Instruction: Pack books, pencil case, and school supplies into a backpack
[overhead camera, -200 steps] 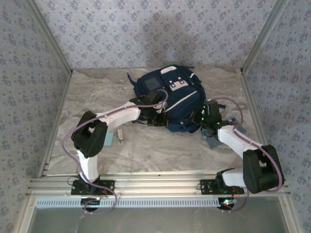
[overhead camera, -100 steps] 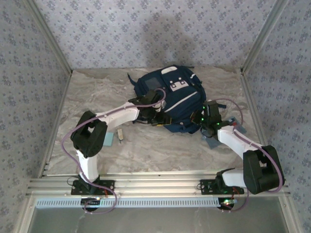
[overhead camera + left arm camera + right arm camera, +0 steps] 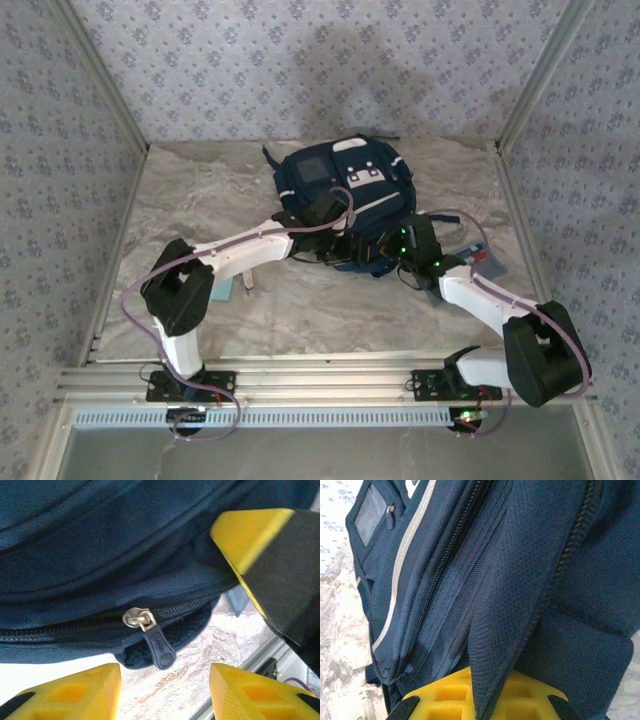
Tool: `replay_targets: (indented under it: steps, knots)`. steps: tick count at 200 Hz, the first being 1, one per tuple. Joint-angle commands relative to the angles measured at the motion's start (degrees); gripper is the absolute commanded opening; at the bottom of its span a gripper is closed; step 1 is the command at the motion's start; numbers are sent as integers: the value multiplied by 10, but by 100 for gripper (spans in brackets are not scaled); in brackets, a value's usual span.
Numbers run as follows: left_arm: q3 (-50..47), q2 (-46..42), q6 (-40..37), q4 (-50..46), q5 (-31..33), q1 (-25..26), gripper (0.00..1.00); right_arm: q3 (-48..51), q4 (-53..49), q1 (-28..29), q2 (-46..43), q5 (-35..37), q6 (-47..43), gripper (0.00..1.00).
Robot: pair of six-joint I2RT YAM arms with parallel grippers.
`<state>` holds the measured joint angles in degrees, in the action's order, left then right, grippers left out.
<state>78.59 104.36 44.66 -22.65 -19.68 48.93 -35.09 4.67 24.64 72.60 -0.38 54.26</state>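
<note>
The zipper pull sits close to the fold that my right gripper holds, so next I take its tab [image 3: 161, 650] with my left gripper and draw it away from that fold.
The navy backpack [image 3: 345, 185] lies at the back middle of the table. My left gripper [image 3: 350, 252] is at its near edge, open; in the left wrist view its yellow fingers [image 3: 75, 692] stand apart below the zipper pull [image 3: 159, 647], touching nothing. My right gripper [image 3: 393, 252] sits just to the right, shut on a fold of the backpack's fabric [image 3: 505, 630] that runs between its fingers [image 3: 440, 697]. The light-blue pad [image 3: 223, 288] and the beige eraser block [image 3: 247, 284] lie by the left arm. The grey pencil case [image 3: 487, 258] peeks out behind the right forearm. The book is hidden.
Patterned walls close in the table at the back and both sides, with metal posts at the corners. A metal rail [image 3: 320, 378] runs along the near edge by both arm bases. The right gripper's yellow finger [image 3: 250, 527] shows close by in the left wrist view.
My left gripper has opened and slid right along the backpack's near edge. The right gripper has moved left with its fold of fabric, still shut.
</note>
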Motion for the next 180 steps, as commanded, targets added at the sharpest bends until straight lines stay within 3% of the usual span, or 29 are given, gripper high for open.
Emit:
replay_targets:
  steps: [1,59,93,129,180]
  knots:
    - [2,5,8,-11,28,5,49,-2,70,14,-19,26,32,0]
    - [27,47,10,-2,62,11,48,7,94,25,-22,14,67,0]
    - [48,71,-21,-57,109,28,47,10,109,26,-24,11,74,0]
    - [39,82,-24,-53,122,29,23,15,116,25,-24,16,81,0]
    - [36,72,-42,-68,129,32,7,20,115,15,-26,24,76,0]
